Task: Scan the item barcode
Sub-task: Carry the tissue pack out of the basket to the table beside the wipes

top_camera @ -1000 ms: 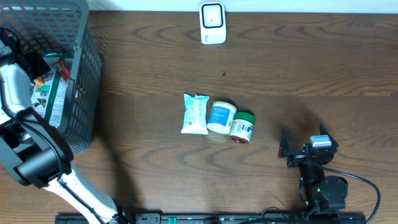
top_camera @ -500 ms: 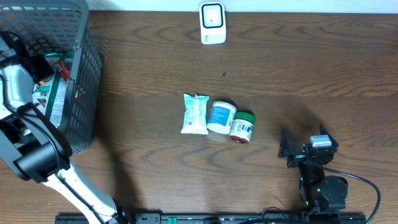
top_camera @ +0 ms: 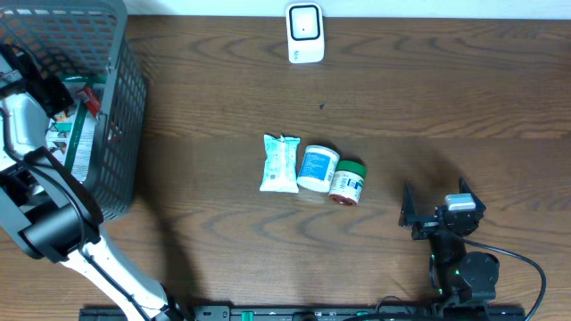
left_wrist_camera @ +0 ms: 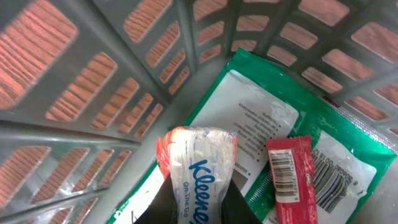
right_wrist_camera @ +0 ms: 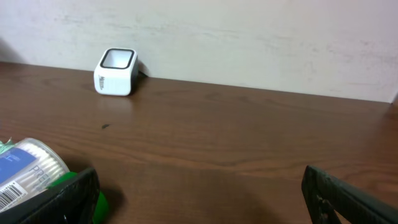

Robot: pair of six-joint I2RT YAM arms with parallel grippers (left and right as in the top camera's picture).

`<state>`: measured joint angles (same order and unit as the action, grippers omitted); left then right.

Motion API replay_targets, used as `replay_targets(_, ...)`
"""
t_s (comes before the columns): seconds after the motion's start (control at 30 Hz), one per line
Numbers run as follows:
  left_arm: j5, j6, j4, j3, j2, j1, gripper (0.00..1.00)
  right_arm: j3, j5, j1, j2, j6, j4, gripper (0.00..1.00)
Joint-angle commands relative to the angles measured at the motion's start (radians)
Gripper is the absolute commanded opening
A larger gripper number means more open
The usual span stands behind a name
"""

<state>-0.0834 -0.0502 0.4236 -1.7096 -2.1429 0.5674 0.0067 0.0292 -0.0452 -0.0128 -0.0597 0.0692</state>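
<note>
The Kleenex tissue pack, still down inside the grey basket, will be let go by my left gripper on bare wood (top_camera: pixel 247 178) beside the white-and-teal packet, on its basket side.
My left gripper (left_wrist_camera: pixel 198 202) is down inside the grey basket (top_camera: pixel 125 107) at the table's left end, shut on a clear Kleenex tissue pack (left_wrist_camera: pixel 199 165) with red ends. The pack stands between the two dark fingers (left_wrist_camera: pixel 166 208). Under it lie a green-and-white pouch (left_wrist_camera: pixel 267 121) and a red bar (left_wrist_camera: pixel 290 177), barcode side up. In the overhead view the left gripper (top_camera: pixel 53 89) is seen inside the basket. The white scanner (top_camera: pixel 304 34) stands at the far edge of the table. My right gripper (top_camera: pixel 434 207) rests open near the front right, holding nothing.
A white-and-teal packet (top_camera: pixel 280 164), a white tub with a blue label (top_camera: pixel 318 168) and a green-lidded jar (top_camera: pixel 348 182) lie in a row mid-table. In the right wrist view the scanner (right_wrist_camera: pixel 115 71) stands by the wall, with bare wood in front of the right gripper (right_wrist_camera: pixel 199 199).
The left jaws have closed onto the tissue pack inside the basket. The right arm and the items on the table have not moved.
</note>
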Motion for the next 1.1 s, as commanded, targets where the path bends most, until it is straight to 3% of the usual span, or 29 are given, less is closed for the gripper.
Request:
replay_targets(0.0, 0.006, -0.006, -0.004, 0.006, 0.066, 0.014, 0.07, -0.001, -0.002, -0.009, 0.002, -0.008, 0.003, 0.99)
replay_targets(0.4, 0.050, 0.026, 0.061, -0.022, 0.351, 0.012, 0.07, -0.001, -0.002, -0.009, 0.002, -0.008, 0.003, 0.99)
replay_targets(0.63, -0.014, 0.209, 0.246, -0.051, 0.627, -0.019, 0.07, -0.001, -0.002, -0.009, 0.002, -0.008, 0.003, 0.99)
replay_targets(0.83, -0.044, 0.233, 0.544, -0.051, 0.858, -0.159, 0.07, -0.001, -0.002, -0.009, 0.002, -0.008, 0.003, 0.99)
replay_targets(1.07, -0.060, 0.244, 0.771, -0.049, 0.969, -0.502, 0.07, -0.001, -0.002, -0.009, 0.002, -0.008, 0.003, 0.99)
